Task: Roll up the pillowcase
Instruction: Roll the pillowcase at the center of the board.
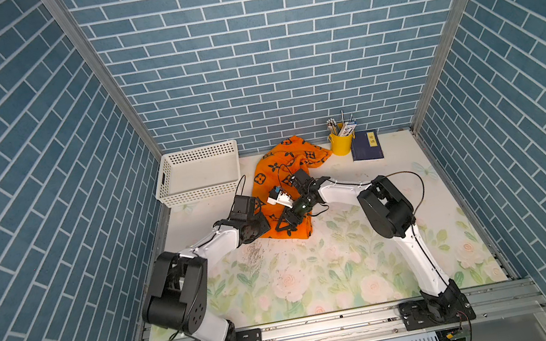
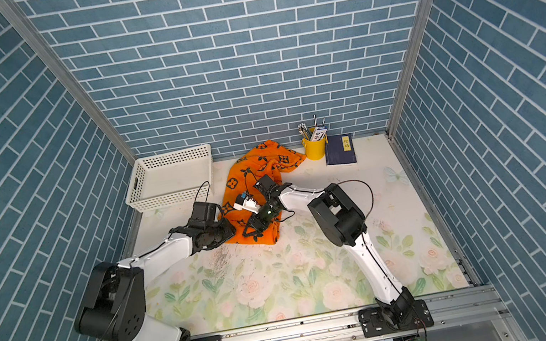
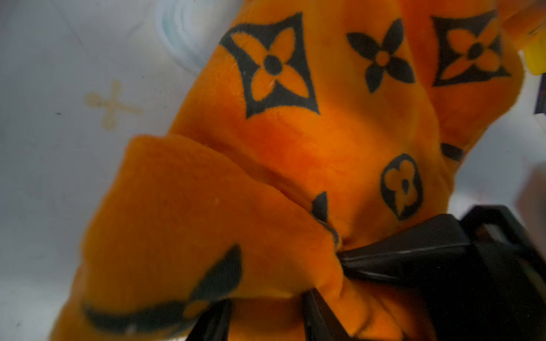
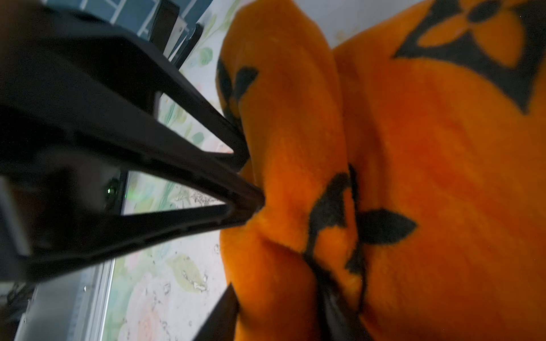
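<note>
The pillowcase's far end is crumpled past the bunched fold, so I need to open my right gripper, grab the pillowcase's near edge (image 1: 298, 236) and pull it flatter before rolling.
The orange pillowcase (image 1: 298, 152) (image 2: 262, 158) with black flower motifs lies crumpled from the back wall toward the table's middle, its near end bunched into a thick fold. Both grippers meet at that near end. My left gripper (image 1: 260, 224) (image 3: 266, 319) is shut, with the fold of plush fabric (image 3: 295, 141) between its two fingers. My right gripper (image 1: 287, 221) (image 4: 279, 313) is shut on the rolled edge (image 4: 443, 177) from the opposite side. One right finger (image 3: 413, 257) presses into the fabric in the left wrist view. The fingertips are hidden in both top views.
A white perforated basket (image 1: 193, 194) stands at the back left, close to the left arm. A yellow cup of pens (image 1: 341, 143) and a dark blue book (image 1: 366, 145) sit at the back right by the wall. The floral tabletop (image 1: 319, 276) spreads in front.
</note>
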Robot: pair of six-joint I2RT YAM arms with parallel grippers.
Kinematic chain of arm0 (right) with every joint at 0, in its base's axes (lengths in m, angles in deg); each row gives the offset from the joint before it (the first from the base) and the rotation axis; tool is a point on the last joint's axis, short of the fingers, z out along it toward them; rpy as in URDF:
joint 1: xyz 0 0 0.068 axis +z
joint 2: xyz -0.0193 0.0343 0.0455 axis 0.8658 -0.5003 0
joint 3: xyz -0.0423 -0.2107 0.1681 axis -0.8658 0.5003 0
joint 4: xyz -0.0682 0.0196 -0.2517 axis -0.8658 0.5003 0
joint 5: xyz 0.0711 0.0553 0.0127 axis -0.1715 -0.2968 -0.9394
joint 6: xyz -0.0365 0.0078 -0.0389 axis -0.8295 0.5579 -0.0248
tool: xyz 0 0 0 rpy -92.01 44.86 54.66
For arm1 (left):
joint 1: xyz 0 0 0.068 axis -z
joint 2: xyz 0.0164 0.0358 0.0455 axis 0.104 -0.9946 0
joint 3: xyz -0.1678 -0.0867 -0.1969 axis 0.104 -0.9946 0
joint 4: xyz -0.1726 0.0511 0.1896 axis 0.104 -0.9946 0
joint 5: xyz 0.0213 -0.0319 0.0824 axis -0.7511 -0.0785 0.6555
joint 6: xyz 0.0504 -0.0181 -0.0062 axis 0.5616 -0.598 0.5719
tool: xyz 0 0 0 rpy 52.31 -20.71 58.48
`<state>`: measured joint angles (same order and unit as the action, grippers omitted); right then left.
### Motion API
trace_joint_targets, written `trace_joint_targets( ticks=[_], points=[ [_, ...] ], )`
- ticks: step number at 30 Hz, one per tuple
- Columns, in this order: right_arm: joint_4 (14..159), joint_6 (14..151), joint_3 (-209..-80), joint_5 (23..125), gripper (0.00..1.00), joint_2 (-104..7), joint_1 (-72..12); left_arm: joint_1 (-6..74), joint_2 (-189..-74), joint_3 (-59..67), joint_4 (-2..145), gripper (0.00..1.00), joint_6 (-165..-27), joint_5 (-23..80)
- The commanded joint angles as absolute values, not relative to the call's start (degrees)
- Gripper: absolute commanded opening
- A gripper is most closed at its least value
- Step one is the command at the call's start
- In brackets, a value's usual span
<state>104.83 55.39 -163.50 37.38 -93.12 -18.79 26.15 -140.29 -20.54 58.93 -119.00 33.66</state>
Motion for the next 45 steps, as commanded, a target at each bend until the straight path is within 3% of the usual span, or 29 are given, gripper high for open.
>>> trace_joint_targets(
  ticks=[1, 2, 3, 10, 20, 26, 29, 33, 35, 36, 39, 45],
  points=[
    [95.8, 57.4, -154.4, 49.3, 0.75, -84.6, -18.7, 26.2, -143.8, -17.5, 59.0, 0.44, -119.5, 36.0],
    [92.5, 57.4, -151.5, 52.4, 0.91, -81.9, -18.5, 26.3, -144.8, -16.8, 58.5, 0.44, -119.5, 36.0],
    [88.8, 56.5, -147.9, 56.1, 0.99, -78.7, -18.1, 26.3, -145.6, -16.1, 57.9, 0.44, -119.6, 36.0],
    [65.5, 36.1, -126.2, 92.8, 1.00, -64.3, -5.9, 26.3, -147.8, -14.3, 56.3, 0.44, -119.1, 36.2],
    [58.9, 21.2, -126.2, 101.0, 0.88, -70.9, -0.1, 26.2, -147.6, -14.5, 56.7, 0.44, -118.7, 35.1],
    [59.4, 18.4, -127.4, 100.1, 0.78, -75.7, 0.0, 26.2, -147.3, -14.7, 56.6, 0.44, -118.7, 34.6],
    [61.8, 19.2, -128.0, 98.9, 0.64, -76.4, 0.0, 26.2, -146.8, -14.7, 56.5, 0.44, -118.7, 34.6],
    [67.9, 22.7, -131.1, 97.5, 0.20, -77.0, 0.0, 25.8, -146.1, -14.1, 55.9, 0.46, -118.3, 34.5],
    [72.8, 25.9, -133.7, 95.8, 0.07, -77.4, -0.1, 25.1, -145.0, -13.2, 55.1, 0.51, -117.6, 34.0],
    [75.3, 27.8, -135.0, 94.8, 0.00, -77.6, -0.1, 24.5, -143.9, -12.6, 54.5, 0.59, -117.3, 33.6],
    [81.3, 32.5, -137.5, 90.5, 0.00, -77.8, -0.2, 22.7, -140.2, -10.0, 51.1, 0.77, -116.3, 33.7],
    [87.3, 42.1, -139.2, 78.2, 0.00, -75.2, -0.1, 17.4, -133.8, -6.9, 44.9, 0.80, -114.4, 33.3]
  ],
)
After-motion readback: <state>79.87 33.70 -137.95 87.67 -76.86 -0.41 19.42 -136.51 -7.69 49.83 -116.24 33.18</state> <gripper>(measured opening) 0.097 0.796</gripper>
